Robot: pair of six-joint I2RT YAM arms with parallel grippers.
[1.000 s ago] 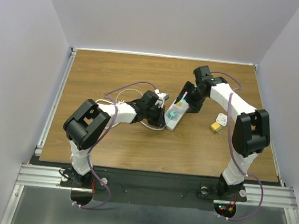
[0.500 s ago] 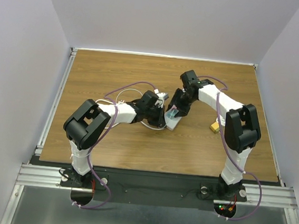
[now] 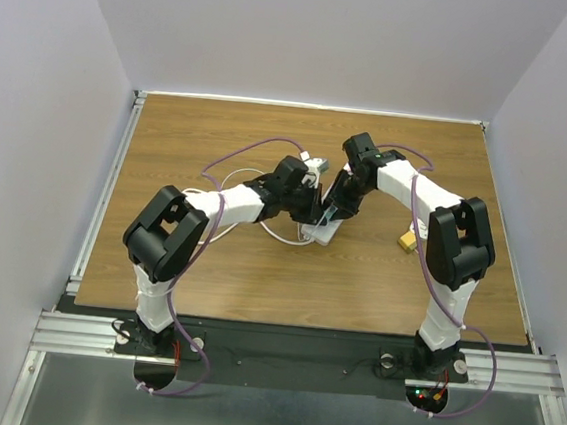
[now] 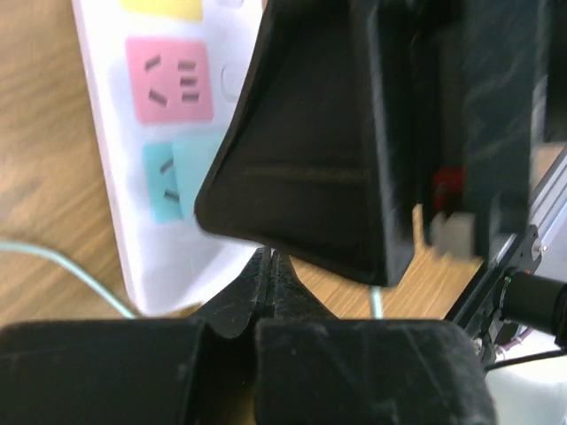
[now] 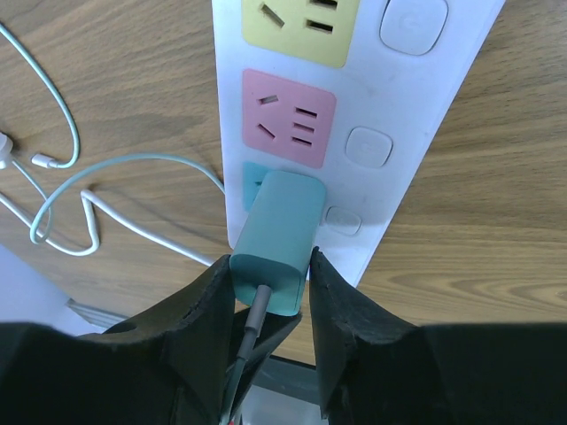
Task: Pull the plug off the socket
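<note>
I should set the teal plug on the table [image 3: 404, 257] just in front of the yellow adapter with my right gripper.
The socket [image 5: 399, 115] is a long white strip lying on the wooden table, with yellow, pink and cyan faces in the right wrist view. A teal plug [image 5: 276, 235] with a grey cord stands in its cyan face. My right gripper [image 5: 270, 258] straddles the plug, one finger pressed against each side. From above, the socket [image 3: 320, 231] is mostly covered by both grippers. My left gripper [image 4: 268, 258] is shut with nothing between its fingers. Its tips sit at the socket's [image 4: 168, 252] near end, right beside the right gripper [image 3: 332, 212]. The left gripper [image 3: 311, 207] meets it over the strip.
Thin white and pale green cords [image 3: 236, 183] loop on the table left of the strip, with a small white connector [image 3: 316, 162] behind it. A yellow adapter [image 3: 406, 242] lies to the right, partly behind the right arm. Raised metal rails edge the table.
My right arm swung left over the strip and its fingers narrowed onto the plug. The left gripper slid right and farther along the strip, staying shut.
</note>
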